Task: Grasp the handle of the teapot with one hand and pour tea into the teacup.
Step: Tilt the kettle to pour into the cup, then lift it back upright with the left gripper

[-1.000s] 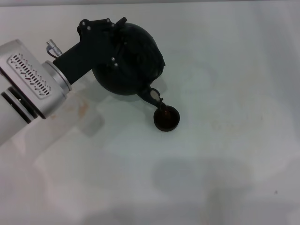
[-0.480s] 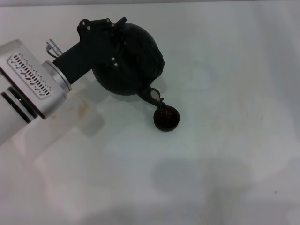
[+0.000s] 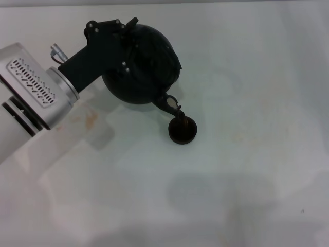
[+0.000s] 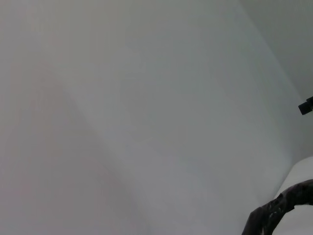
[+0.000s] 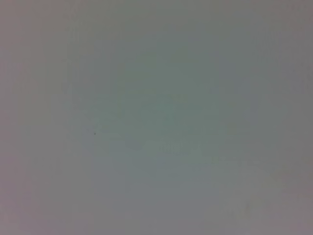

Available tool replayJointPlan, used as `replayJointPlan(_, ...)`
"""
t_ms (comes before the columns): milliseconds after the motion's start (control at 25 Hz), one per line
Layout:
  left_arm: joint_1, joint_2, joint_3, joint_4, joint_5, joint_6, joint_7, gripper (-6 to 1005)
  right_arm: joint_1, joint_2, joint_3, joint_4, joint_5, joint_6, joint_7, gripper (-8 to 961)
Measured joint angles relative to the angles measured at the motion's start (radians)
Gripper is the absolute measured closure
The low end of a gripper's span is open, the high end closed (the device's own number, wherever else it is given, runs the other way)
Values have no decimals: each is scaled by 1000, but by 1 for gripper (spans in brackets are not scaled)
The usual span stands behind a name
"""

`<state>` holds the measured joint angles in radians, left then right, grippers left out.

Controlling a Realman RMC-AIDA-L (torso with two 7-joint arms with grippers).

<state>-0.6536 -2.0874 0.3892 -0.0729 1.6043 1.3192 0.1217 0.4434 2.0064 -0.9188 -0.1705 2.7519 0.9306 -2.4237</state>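
Next, my left gripper needs to tip the teapot back upright and move its spout away from the dark cup.
My left gripper (image 3: 125, 45) reaches in from the left and is shut on the handle of the teapot (image 3: 151, 62). The gripper's black body hides the handle itself. The round matte black teapot is held off the table and tipped toward the near right. Its short spout (image 3: 170, 104) points down right over the far rim of the teacup (image 3: 183, 130). The small dark teacup stands upright on the white table, and brownish liquid shows at its far edge under the spout. A dark rough-edged piece (image 4: 281, 210) shows in the left wrist view. The right gripper is out of view.
The white table (image 3: 247, 175) spreads all around the cup. Faint brownish stains (image 3: 90, 119) lie on it near my left arm (image 3: 31, 98). The right wrist view shows only plain pale surface.
The teapot has begun to tip back very slightly, and its spout has edged a little to the right over the cup. The cup has not moved.
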Motion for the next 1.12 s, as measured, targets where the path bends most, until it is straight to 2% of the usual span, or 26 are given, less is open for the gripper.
replayJointPlan(400,9,0,-61,-61,-12,0,-3,855,-2,0,0,0,0,-13,0,85)
replayJointPlan(1120,23,-1,-81,-95,-12,0,-17,834,-8,0,0,2,0,-16,0,86)
